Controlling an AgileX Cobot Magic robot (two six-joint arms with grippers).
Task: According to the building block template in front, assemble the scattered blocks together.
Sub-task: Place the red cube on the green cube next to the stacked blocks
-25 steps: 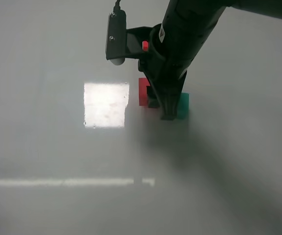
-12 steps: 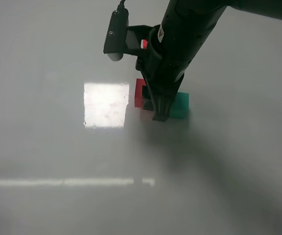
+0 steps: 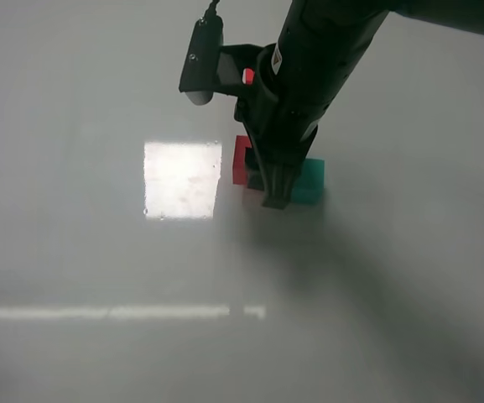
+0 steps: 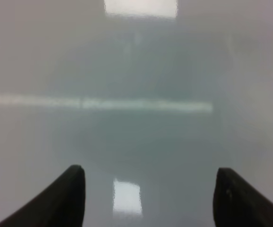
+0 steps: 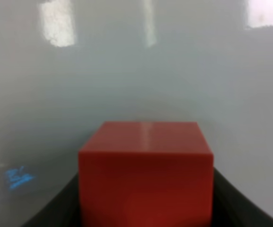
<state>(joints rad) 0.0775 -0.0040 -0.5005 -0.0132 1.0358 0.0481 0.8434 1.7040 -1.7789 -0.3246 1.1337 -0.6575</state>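
Note:
I need to use my right gripper to set the red cube, now held low over the table, on the table (image 3: 275, 201) next to the teal-green cube, facing the bright square reflection.
The red scattered cube (image 5: 145, 170) sits between my right gripper's (image 5: 145, 198) fingers, touching both. From above, the red cube (image 3: 239, 159) shows just left of my right gripper (image 3: 269, 188), low over the table. The teal-green scattered cube (image 3: 310, 180) lies right beside the gripper, partly covered by it. The template is hidden behind the right arm; only a small red patch (image 3: 248, 77) shows there, and I cannot tell what it is. My left gripper (image 4: 150, 191) is open and empty over bare table; it is out of the high view.
The grey table (image 3: 74, 252) is glossy, with a bright square reflection (image 3: 183, 179) left of the cubes and a light streak (image 3: 107, 312) nearer the front. The right arm (image 3: 317, 59) crosses from the upper right.
My right gripper shifted slightly left with the red cube, uncovering more of the teal-green cube. Over the last half second almost nothing moved.

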